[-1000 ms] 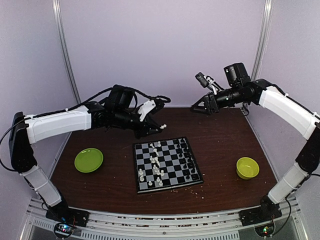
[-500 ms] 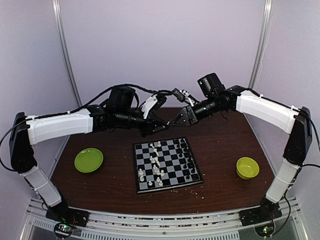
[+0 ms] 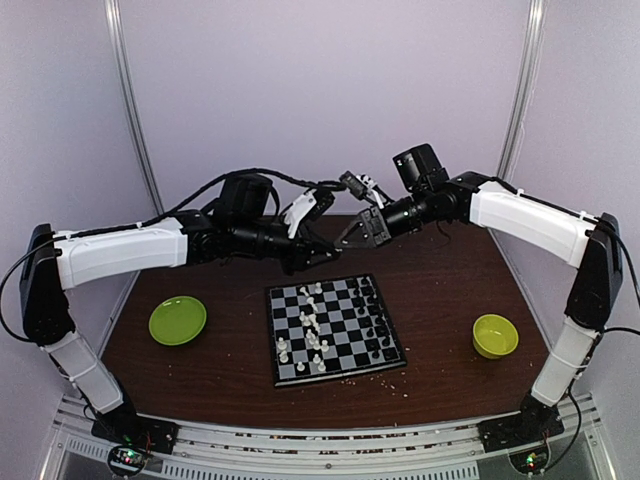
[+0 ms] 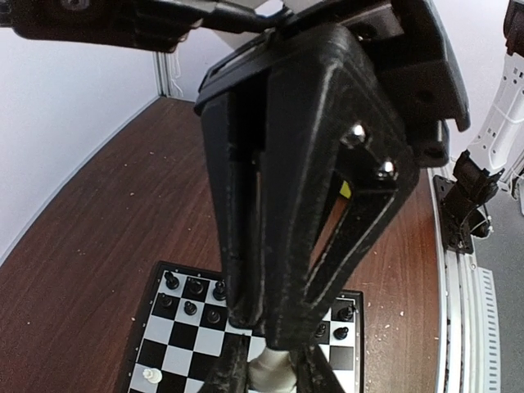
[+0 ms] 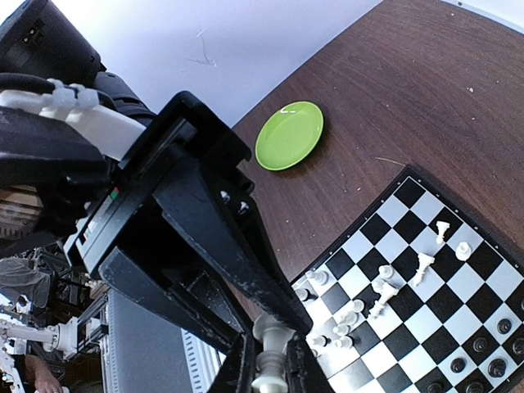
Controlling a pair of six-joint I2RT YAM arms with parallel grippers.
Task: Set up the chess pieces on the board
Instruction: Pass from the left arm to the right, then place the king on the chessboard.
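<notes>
The white piece, now high over the middle of the board, will go down on the board [image 3: 346,346] [image 5: 337,360] between the front white pieces and the black pieces, placed by my right gripper.
High over the middle of the board [image 3: 340,372], my left gripper [image 3: 324,252] and my right gripper [image 3: 346,238] meet tip to tip. One white chess piece [image 4: 270,370] sits between both pairs of fingers. The left wrist view shows my left gripper [image 4: 272,362] shut on its lower part. In the right wrist view my right gripper [image 5: 274,370] is shut on the same white piece [image 5: 274,352]. Several white pieces [image 3: 312,330] stand or lie along the middle of the board. Black pieces [image 3: 372,315] crowd its right side.
A lime-green plate [image 3: 178,320] lies on the brown table left of the board. A lime-green bowl [image 3: 495,335] stands to its right. Pale crumbs dot the table near the board's front edge [image 3: 400,385]. Grey walls close in the back and sides.
My right arm swung left from the back right to meet the left gripper. Its jaws went from wide open to shut on the white piece. The left arm barely moved.
</notes>
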